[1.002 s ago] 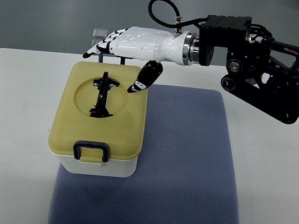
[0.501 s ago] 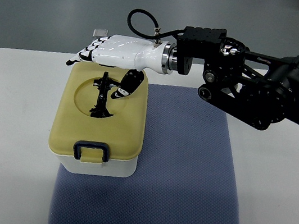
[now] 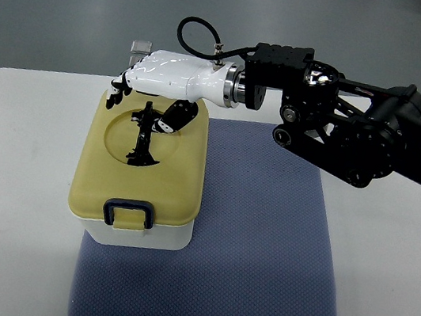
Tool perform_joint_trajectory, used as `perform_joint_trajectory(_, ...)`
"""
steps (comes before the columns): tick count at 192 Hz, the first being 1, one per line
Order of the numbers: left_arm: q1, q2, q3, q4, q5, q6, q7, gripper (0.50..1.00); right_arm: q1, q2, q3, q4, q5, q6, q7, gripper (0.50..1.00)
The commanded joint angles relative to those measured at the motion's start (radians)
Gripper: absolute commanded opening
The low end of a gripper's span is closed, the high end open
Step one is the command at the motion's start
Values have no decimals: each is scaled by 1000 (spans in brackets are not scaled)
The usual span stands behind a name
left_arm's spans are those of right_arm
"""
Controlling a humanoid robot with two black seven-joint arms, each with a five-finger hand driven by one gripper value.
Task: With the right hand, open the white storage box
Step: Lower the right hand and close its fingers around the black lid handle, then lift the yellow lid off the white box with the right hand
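Observation:
My right gripper is to let go of the pale yellow lid on the blue mat (image 3: 270, 224), setting it down close beside the white storage box. The lid is still closed on the box.
A white storage box (image 3: 142, 235) with a pale yellow lid (image 3: 166, 183) stands on the left part of a blue mat (image 3: 262, 238). The lid is closed, with a black handle (image 3: 144, 138) lying in its round recess and a dark blue latch (image 3: 127, 214) at the near edge. My right hand (image 3: 144, 99), white with black fingertips, hangs over the far end of the lid. Its fingers curl down at the far left of the recess and the thumb (image 3: 175, 117) points down just right of the handle. It holds nothing.
The blue mat lies on a white table (image 3: 12, 199). A small silver clip (image 3: 139, 48) shows behind the hand at the table's far edge. My black right arm (image 3: 358, 133) crosses above the mat's far right part.
My right hand has moved left and lowered over the lid's far end. Its fingers have bent from stretched out to curled down near the handle.

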State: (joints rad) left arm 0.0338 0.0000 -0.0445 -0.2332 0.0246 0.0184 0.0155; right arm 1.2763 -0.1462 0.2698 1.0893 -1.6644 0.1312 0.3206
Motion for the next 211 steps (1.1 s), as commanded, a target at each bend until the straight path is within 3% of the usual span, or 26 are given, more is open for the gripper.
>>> perform_joint_trajectory(1, 0, 0, 0, 0, 0, 0, 0, 1000, 0, -4, 0, 0, 0, -4, 0, 533)
perform_joint_trajectory(14, 0, 0, 0, 0, 0, 0, 0, 1000, -2, -4, 2, 1, 2, -4, 0, 500)
perform_joint_trajectory(67, 0, 0, 0, 0, 0, 0, 0, 1000, 29, -27, 32, 46, 22, 2, 0, 500)
perform_joint_trajectory(126, 0, 0, 2, 0, 0, 2, 0, 1000, 21, -283, 224, 221, 43, 139, 8, 500)
perform_joint_trajectory(179, 0, 0, 2, 0, 0, 0, 0, 1000, -40, -529, 227, 245, 45, 143, 100, 500)
perform_joint_trajectory(211, 0, 0, 3, -1, 0, 0, 0, 1000, -118, -618, 218, 244, 40, 139, 143, 500)
